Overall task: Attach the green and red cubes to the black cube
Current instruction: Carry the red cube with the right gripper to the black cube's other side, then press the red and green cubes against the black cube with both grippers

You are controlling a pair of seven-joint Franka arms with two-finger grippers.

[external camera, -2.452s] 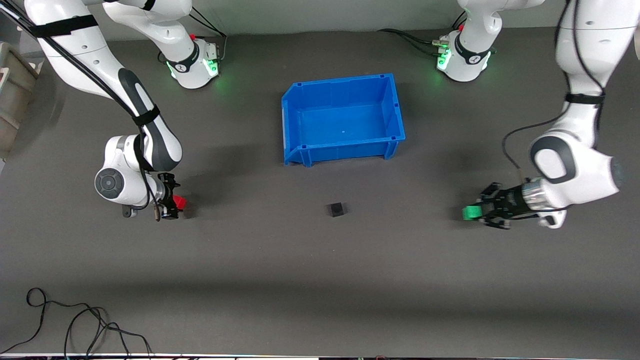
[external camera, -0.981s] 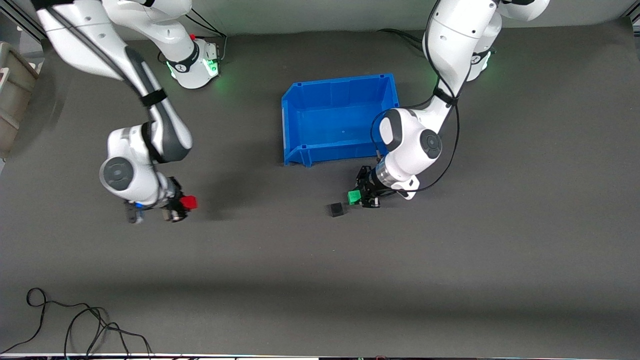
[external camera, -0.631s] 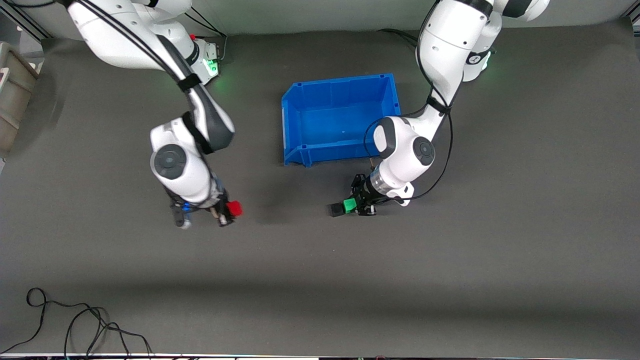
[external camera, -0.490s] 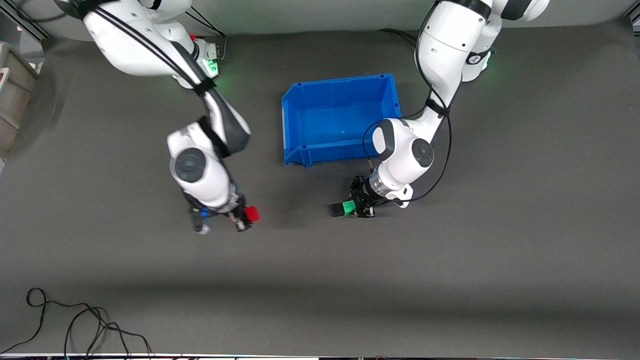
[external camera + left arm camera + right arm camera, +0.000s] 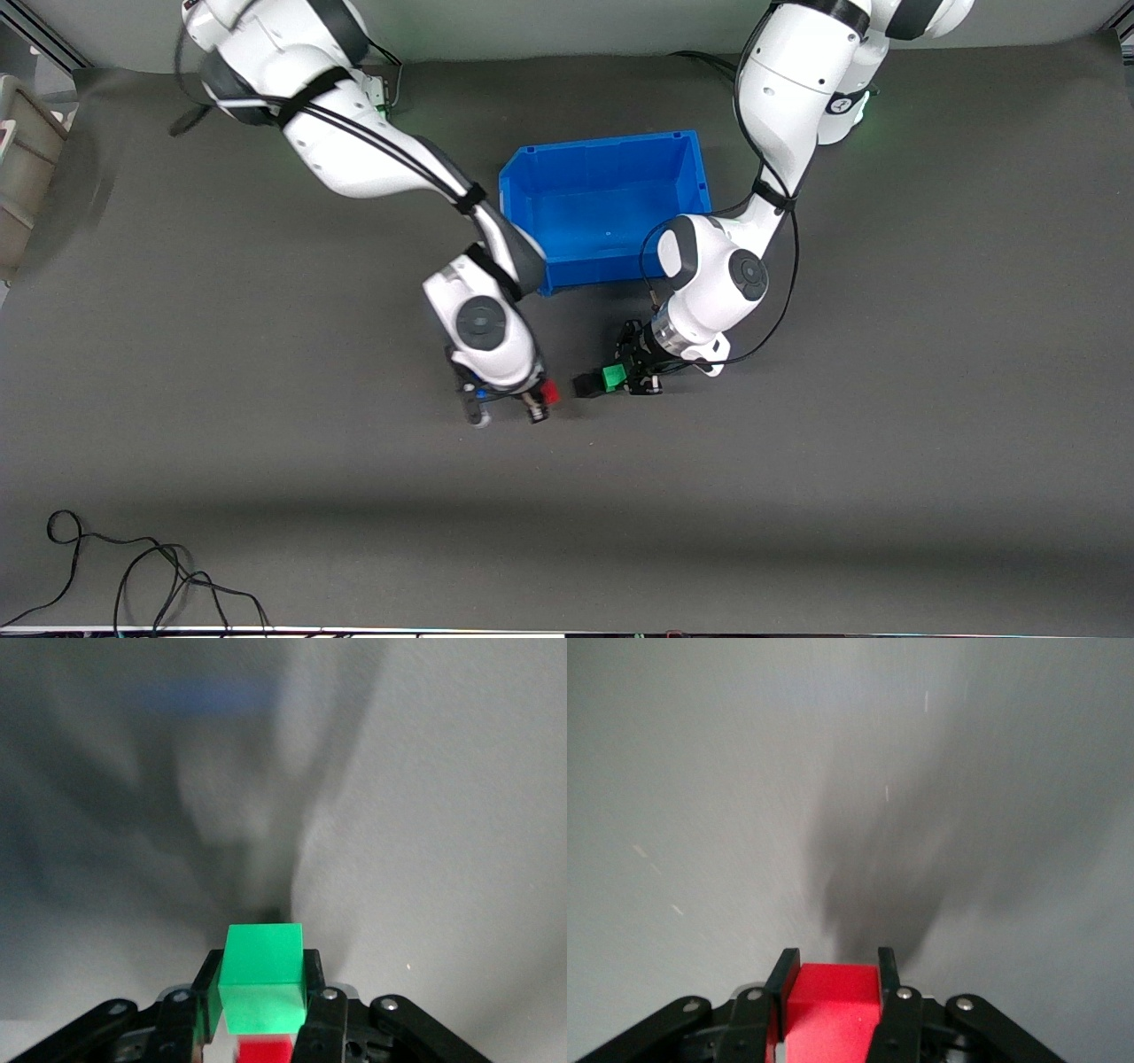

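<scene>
Next, I release the red cube from my right gripper against the black cube's side opposite the green cube [image 5: 574, 393].
The black cube [image 5: 584, 386] sits on the dark table, nearer to the front camera than the blue bin. My left gripper [image 5: 613, 378] is shut on the green cube [image 5: 609, 377], which it holds low against the black cube's side toward the left arm's end. In the left wrist view the green cube [image 5: 262, 979] fills the left gripper [image 5: 262, 970] and hides the black cube. My right gripper [image 5: 542, 397] is shut on the red cube [image 5: 550, 392], a small gap from the black cube on the side toward the right arm's end. The red cube [image 5: 833, 1001] also shows in the right gripper [image 5: 834, 967].
The blue bin [image 5: 611, 146] stands open between the two arms' bases, and the right arm's elbow reaches over its corner. A black cable [image 5: 133, 567] lies near the front edge at the right arm's end. A beige box [image 5: 18, 168] sits at that end's edge.
The right arm swept in from its end of the table with the red cube, up to the black cube. The left gripper pressed the green cube against the black cube, nudging it slightly.
</scene>
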